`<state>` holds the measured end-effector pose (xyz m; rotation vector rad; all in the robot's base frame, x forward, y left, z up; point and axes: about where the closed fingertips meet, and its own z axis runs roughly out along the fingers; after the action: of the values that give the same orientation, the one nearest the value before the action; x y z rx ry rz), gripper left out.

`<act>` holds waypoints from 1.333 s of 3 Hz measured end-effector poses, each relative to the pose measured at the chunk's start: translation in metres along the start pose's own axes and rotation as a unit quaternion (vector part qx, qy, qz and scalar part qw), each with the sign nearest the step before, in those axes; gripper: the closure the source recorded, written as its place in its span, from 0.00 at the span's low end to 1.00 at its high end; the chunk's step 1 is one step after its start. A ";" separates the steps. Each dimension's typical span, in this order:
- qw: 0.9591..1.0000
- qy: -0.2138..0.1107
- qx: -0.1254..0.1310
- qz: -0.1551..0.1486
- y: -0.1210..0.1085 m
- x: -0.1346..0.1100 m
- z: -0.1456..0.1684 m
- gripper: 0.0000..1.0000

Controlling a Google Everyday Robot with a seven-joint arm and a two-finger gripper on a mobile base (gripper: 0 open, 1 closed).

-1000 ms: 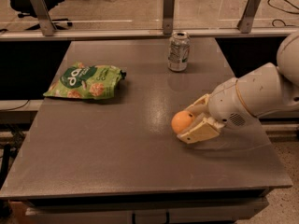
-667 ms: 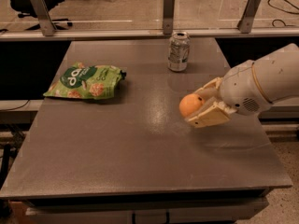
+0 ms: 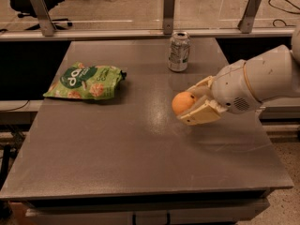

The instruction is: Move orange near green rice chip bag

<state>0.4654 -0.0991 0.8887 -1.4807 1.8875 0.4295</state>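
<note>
Next, I let go of the orange, now lifted above the grey table, on the table (image 3: 123, 88) against the edge of the green rice chip bag that faces the soda can.
The orange (image 3: 183, 102) is held between the cream fingers of my gripper (image 3: 193, 103), lifted above the grey table (image 3: 140, 153) right of its middle. The white arm comes in from the right edge. The green rice chip bag (image 3: 86, 81) lies flat at the left side of the table, well to the left of the orange and apart from it.
A silver soda can (image 3: 179, 51) stands upright near the table's far edge, behind the gripper. A rail with metal posts (image 3: 168, 6) runs behind the table. Office chairs stand on the floor beyond it.
My gripper has lifted the orange off the table and carried it upward and slightly left. The bag and the can have not moved.
</note>
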 end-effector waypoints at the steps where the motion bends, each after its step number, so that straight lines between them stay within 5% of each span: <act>1: 0.999 -0.036 -0.005 -0.018 -0.011 -0.028 0.032 1.00; 3: 0.996 -0.077 -0.012 -0.038 -0.029 -0.075 0.115 1.00; 4: 0.996 -0.087 -0.006 -0.031 -0.042 -0.086 0.146 0.82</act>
<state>0.5605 0.0425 0.8510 -1.4552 1.7015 0.5242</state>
